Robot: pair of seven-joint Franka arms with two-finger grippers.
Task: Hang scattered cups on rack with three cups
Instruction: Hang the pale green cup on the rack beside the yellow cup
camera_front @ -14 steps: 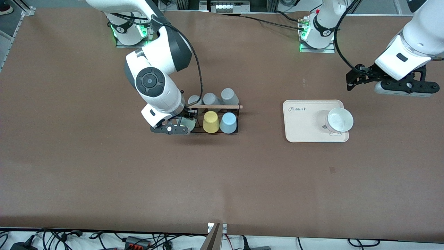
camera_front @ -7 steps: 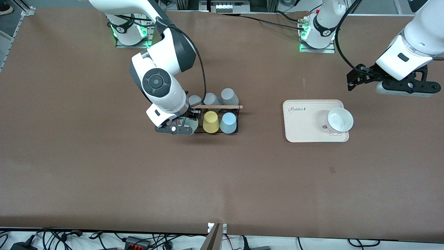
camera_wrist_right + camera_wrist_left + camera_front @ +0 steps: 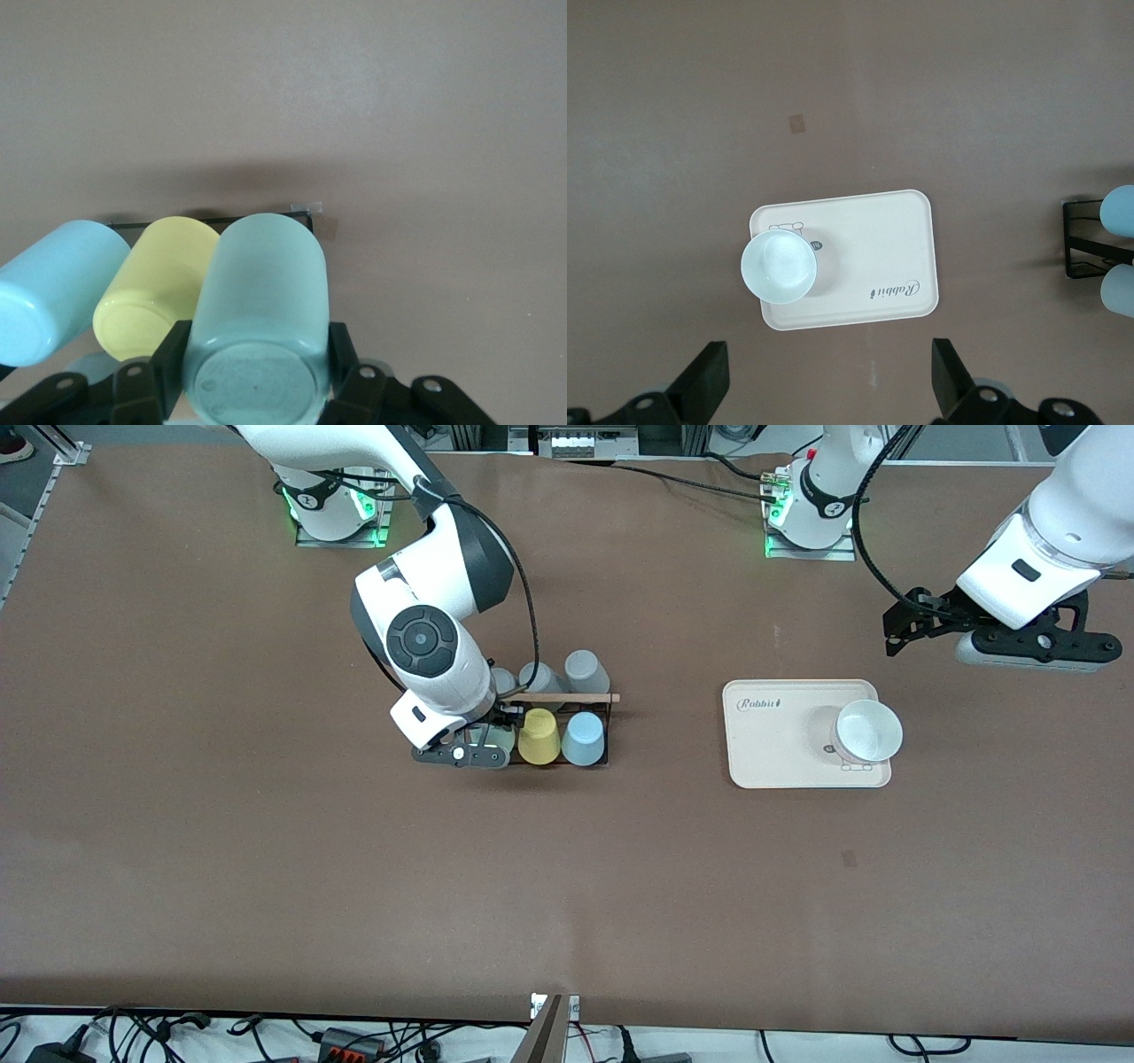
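The robot's right gripper needs to let go of the pale mint green cup at the rack's near-row end (image 3: 497,755) (image 3: 261,314), next to the yellow cup.
My right gripper (image 3: 485,740) is shut on the pale mint green cup (image 3: 498,737) and holds it at the rack's (image 3: 609,731) end toward the right arm, right beside the yellow cup (image 3: 539,736). In the right wrist view the fingers (image 3: 173,354) clamp the mint cup (image 3: 261,283) near its base, next to the yellow cup (image 3: 155,283) and the light blue cup (image 3: 58,288). The light blue cup (image 3: 584,739) sits on the rack beside the yellow one. Whether the mint cup is on a peg is hidden. My left gripper (image 3: 895,631) waits open and empty over the table beside the cream tray (image 3: 771,735).
Three grey cups (image 3: 585,670) sit on the rack's row farther from the camera, past the wooden rod (image 3: 567,698). A white bowl (image 3: 868,731) stands on the cream tray; both show in the left wrist view, bowl (image 3: 778,267) and tray (image 3: 877,248).
My right gripper has carried the mint cup along the rack toward the yellow cup, closing the gap. The left arm has barely moved.
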